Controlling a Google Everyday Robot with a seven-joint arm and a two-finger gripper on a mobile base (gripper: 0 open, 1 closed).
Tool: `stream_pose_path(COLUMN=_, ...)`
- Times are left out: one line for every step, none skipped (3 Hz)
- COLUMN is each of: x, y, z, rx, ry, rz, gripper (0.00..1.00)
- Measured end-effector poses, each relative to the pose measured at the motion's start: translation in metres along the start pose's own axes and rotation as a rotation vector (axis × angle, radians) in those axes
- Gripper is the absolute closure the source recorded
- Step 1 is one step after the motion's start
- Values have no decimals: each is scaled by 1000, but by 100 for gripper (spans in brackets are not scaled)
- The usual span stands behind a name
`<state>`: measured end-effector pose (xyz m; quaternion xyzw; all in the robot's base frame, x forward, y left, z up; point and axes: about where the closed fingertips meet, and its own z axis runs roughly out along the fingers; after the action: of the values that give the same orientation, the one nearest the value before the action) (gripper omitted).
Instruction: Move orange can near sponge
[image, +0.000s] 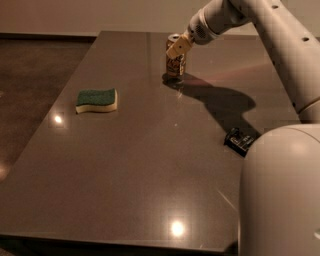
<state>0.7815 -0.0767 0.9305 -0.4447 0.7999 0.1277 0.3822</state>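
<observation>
I need to let go of the orange can, now at the table's far side, upright on the dark table (135, 101) just past the sponge's near-can end.
The orange can (175, 61) stands upright at the far side of the dark table (150, 165), right of centre. My gripper (178, 48) reaches in from the upper right and is shut on the can's upper part, with one pale finger (180, 47) across its front. The can's base is at or just above the table top; I cannot tell which. The sponge (97, 100), green on top with a pale yellow base, lies flat at the left of the table, well to the left of the can and nearer to me.
A small black ribbed object (239, 140) lies on the table near its right edge. The arm's white body (280, 195) fills the lower right corner. The arm's shadow falls on the table right of the can. Dark floor lies left of the table.
</observation>
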Motion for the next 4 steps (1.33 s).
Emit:
stream_pose_path(x=-11, y=56, z=-11, rx=-127, ry=-11, rz=-104, gripper=100)
stream_pose_path(x=-16, y=94, z=-12, rx=-208, ry=-20, rz=-159, gripper=100)
stream_pose_path(x=-22, y=129, z=-5, rx=-289, ry=-28, rz=-203, gripper=100)
stream_pose_path(x=-23, y=152, z=4, rx=-330, ry=-21, rz=-237, gripper=100)
